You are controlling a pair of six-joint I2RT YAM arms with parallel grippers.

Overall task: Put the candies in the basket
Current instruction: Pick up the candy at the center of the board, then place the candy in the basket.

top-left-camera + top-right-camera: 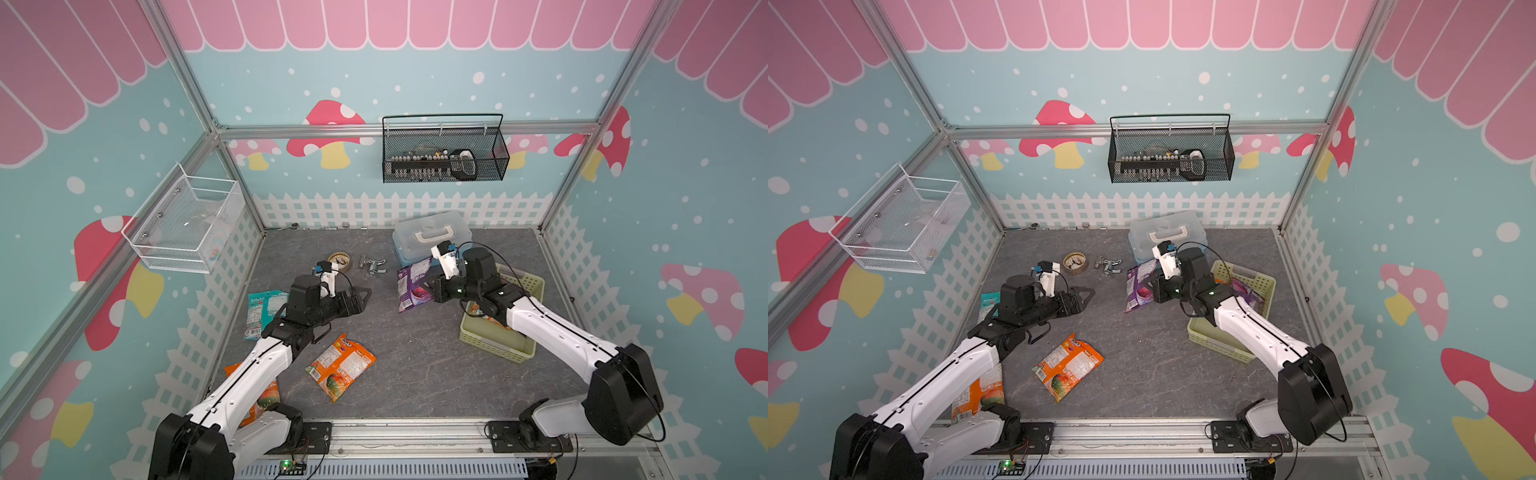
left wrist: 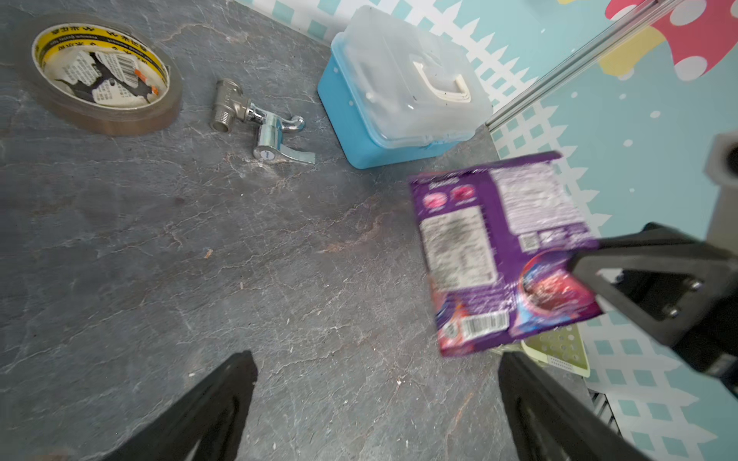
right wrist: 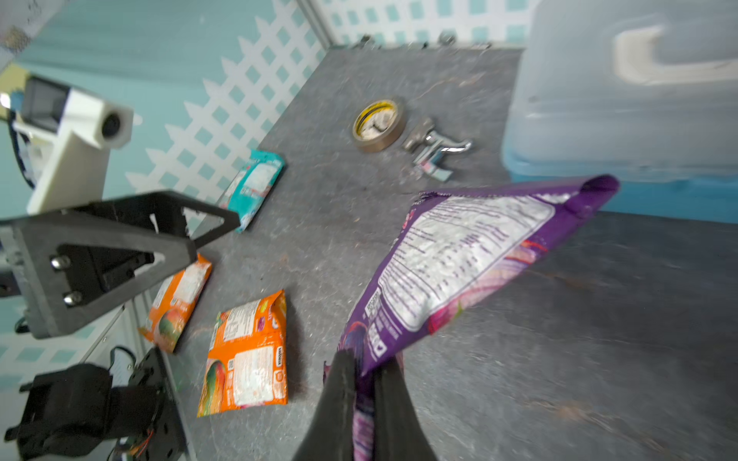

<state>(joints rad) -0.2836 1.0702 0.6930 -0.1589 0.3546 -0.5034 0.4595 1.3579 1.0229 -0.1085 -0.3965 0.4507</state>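
I should set the purple candy bag on the bags in the basket's back half [image 1: 492, 295] with my right gripper.
My right gripper [image 3: 365, 367] is shut on the lower edge of a purple candy bag [image 3: 459, 263], which hangs above the floor in both top views [image 1: 411, 286] [image 1: 1140, 284], left of the pale yellow-green basket [image 1: 498, 345]. The basket holds an orange bag [image 1: 486, 318] and a purple bag [image 1: 1246, 293]. My left gripper [image 2: 375, 359] stands open and empty over bare floor [image 1: 363, 298], a little left of the held bag [image 2: 503, 255]. One orange bag [image 1: 340, 365] lies mid-floor. A second [image 1: 266, 399] is half hidden under my left arm. A teal bag [image 1: 264, 309] lies at the left wall.
A tape roll [image 1: 340, 262] and a metal valve [image 1: 374, 266] lie at the back. A blue box with a clear lid [image 1: 428, 241] stands behind the basket. A black wire basket [image 1: 444, 153] and a white one [image 1: 187, 224] hang on the walls.
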